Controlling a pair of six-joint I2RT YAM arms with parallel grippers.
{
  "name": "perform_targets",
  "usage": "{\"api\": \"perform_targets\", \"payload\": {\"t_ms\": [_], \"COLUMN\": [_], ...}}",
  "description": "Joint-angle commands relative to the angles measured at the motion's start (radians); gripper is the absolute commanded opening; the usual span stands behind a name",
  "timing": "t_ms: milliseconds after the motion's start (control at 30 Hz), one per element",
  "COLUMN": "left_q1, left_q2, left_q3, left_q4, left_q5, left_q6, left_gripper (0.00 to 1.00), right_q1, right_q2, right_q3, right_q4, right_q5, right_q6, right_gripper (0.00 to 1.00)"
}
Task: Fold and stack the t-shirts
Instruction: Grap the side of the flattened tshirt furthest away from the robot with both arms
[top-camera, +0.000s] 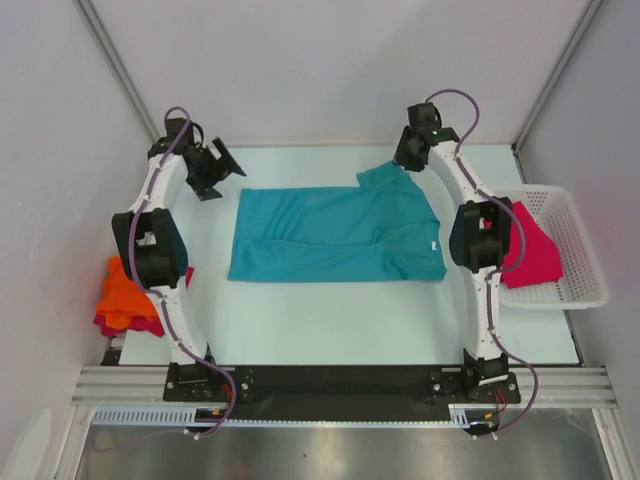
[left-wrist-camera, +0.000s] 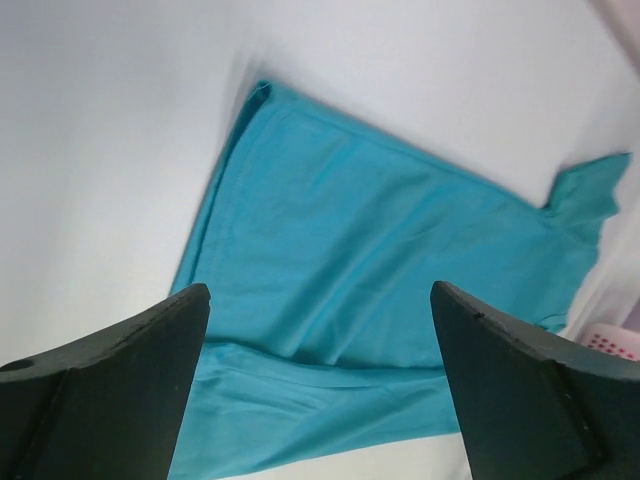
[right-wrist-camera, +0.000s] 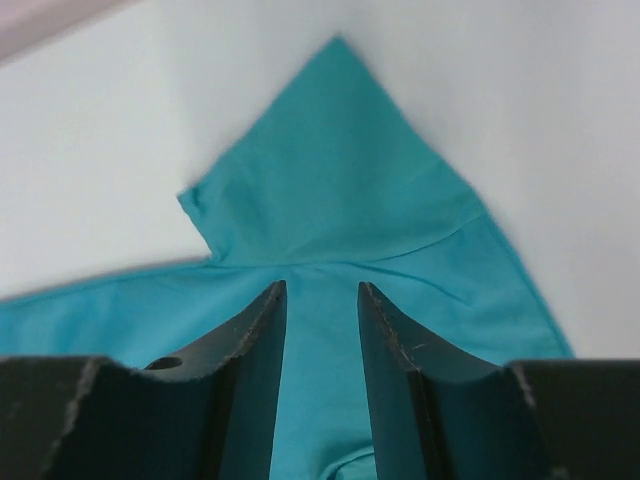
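The teal t-shirt has a shoulder edge (top-camera: 405, 172) (right-wrist-camera: 447, 175) where its far sleeve meets the body. My right gripper should close there.
A teal t-shirt (top-camera: 330, 235) lies spread on the table with its lower long edge folded over and a small white neck label (top-camera: 434, 246) at the right. My left gripper (top-camera: 218, 170) hovers open off the shirt's far left corner; in the left wrist view its jaws (left-wrist-camera: 320, 288) stand wide with only the shirt (left-wrist-camera: 370, 230) below. My right gripper (top-camera: 405, 160) is over the far sleeve (top-camera: 380, 178). Its jaws (right-wrist-camera: 321, 286) stand narrowly apart above the teal cloth (right-wrist-camera: 340, 190), gripping nothing.
An orange t-shirt (top-camera: 128, 290) lies on a dark red one (top-camera: 140, 326) at the table's left edge, beside the left arm. A white lattice basket (top-camera: 578, 225) at the right holds a magenta-pink t-shirt (top-camera: 532, 252). Frame posts stand at the back corners.
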Motion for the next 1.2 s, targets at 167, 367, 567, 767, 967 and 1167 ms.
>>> {"api": "perform_targets", "payload": {"t_ms": [167, 367, 567, 767, 967, 1167], "left_q1": [0.002, -0.004, -0.019, -0.025, -0.028, -0.033], "left_q2": [0.082, 0.115, 0.134, 0.157, 0.17, 0.179], "left_q3": [0.115, 0.128, 0.148, 0.157, 0.169, 0.163], "left_q4": [-0.083, -0.089, -0.092, -0.095, -0.094, -0.094], "left_q5": [-0.05, -0.048, -0.081, -0.081, -0.081, -0.085], "left_q6": [0.113, 0.126, 0.152, 0.163, 0.166, 0.172], "left_gripper": [0.99, 0.99, 1.0, 0.99, 1.0, 0.99], "right_q1": [-0.121, -0.139, -0.153, -0.19, -0.211, -0.213], "right_q2": [0.025, 0.163, 0.241, 0.267, 0.303, 0.353], "right_q3": [-0.181, 0.037, 0.152, 0.154, 0.189, 0.233], "right_q4": [0.253, 0.11, 0.073, 0.078, 0.083, 0.086], "right_q5": [-0.401, -0.383, -0.378, -0.347, -0.332, -0.344], "right_q6": [0.243, 0.208, 0.2, 0.202, 0.202, 0.209], "right_gripper": [0.42, 0.44, 0.45, 0.46, 0.46, 0.46]}}
